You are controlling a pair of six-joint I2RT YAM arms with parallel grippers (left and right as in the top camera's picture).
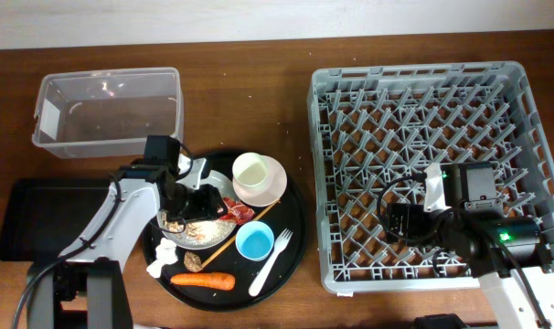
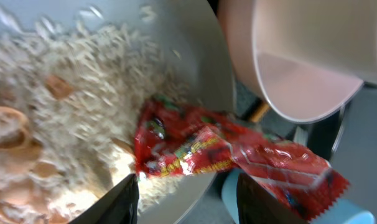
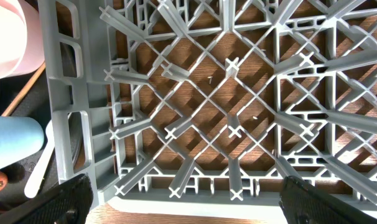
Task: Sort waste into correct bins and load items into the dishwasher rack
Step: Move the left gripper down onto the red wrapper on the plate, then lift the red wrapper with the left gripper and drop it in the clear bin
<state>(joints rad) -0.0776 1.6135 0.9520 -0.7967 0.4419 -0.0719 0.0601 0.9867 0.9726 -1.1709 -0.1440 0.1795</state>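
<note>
The red wrapper sticks out past my fingers over the edge of the white plate. So my left gripper needs to take the wrapper's end on the plate (image 2: 168,138) before lifting it.
My left gripper (image 2: 187,202) is open over the white plate (image 2: 195,62), which is strewn with beige shells and crumbs (image 2: 64,112). The crumpled red wrapper (image 2: 226,152) lies on the plate's edge just ahead of the fingertips, not clamped. The cream-pink bowl (image 1: 270,181) holds the white cup (image 1: 250,170). On the round tray lie the blue cup (image 1: 254,242), fork (image 1: 270,260), wooden stick (image 1: 245,228), carrot (image 1: 204,281) and tissue (image 1: 163,260). My right gripper (image 3: 188,205) hangs open and empty over the dishwasher rack (image 1: 423,100), near its front left.
The clear tub (image 1: 108,110) stands at the back left, and the shallow black tray (image 1: 48,219) lies in front of it, partly under my left arm. The round black tray (image 1: 295,233) sits between the bins and the rack. Upright pegs (image 3: 232,65) rise below my right gripper.
</note>
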